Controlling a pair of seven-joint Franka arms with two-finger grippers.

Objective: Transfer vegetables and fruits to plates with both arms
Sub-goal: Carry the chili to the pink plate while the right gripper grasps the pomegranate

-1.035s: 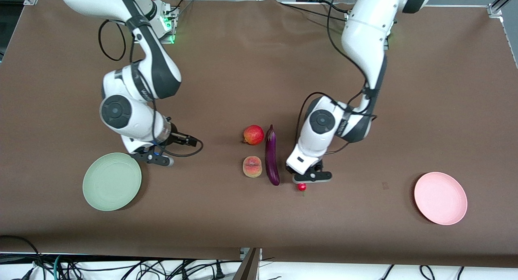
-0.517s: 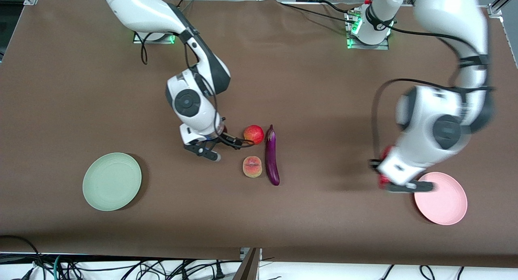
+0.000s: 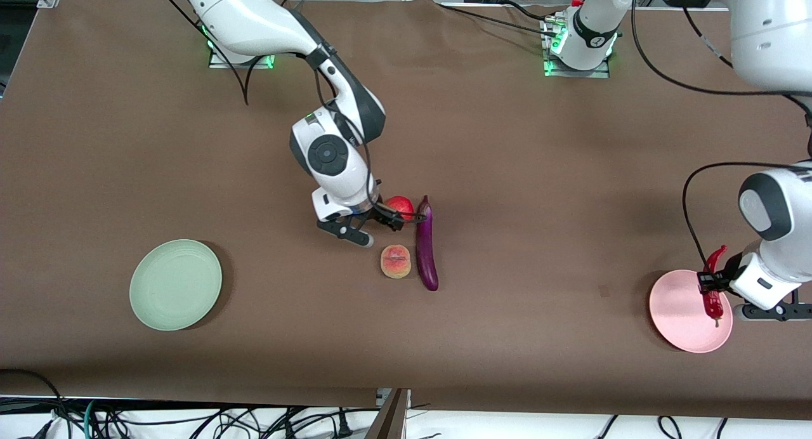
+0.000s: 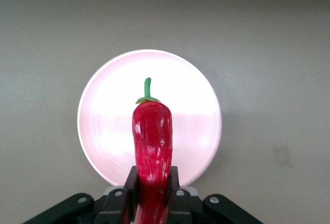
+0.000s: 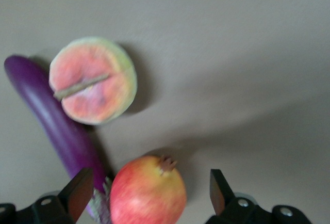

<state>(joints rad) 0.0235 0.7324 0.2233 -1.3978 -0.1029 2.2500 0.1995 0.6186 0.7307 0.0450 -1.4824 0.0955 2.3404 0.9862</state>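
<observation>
My left gripper has the red chili pepper. It will let go of it near the middle of the pink plate (image 3: 701, 312) (image 4: 133, 113).
My left gripper (image 3: 708, 285) is shut on the red chili pepper (image 3: 713, 299), which hangs over the pink plate (image 3: 675, 325) at the left arm's end of the table. In the left wrist view the chili (image 4: 152, 131) sticks out from the left gripper (image 4: 152, 182), green stem outward, above the plate (image 4: 103, 115). My right gripper (image 3: 380, 220) is open at the red pomegranate (image 3: 401, 205). In the right wrist view the pomegranate (image 5: 148, 193) lies between the fingers of the right gripper (image 5: 149, 182), with gaps on both sides. The peach (image 3: 396, 261) and the purple eggplant (image 3: 426, 248) lie beside it.
The mint green plate (image 3: 176, 285) sits bare toward the right arm's end of the table, nearer the front camera than the fruits. Brown cloth covers the table. In the right wrist view the eggplant (image 5: 56, 126) runs close by one finger, next to the peach (image 5: 93, 79).
The left arm has swung from the table's middle to over the pink plate, carrying the chili. The right arm has moved from beside the green plate to the pomegranate.
</observation>
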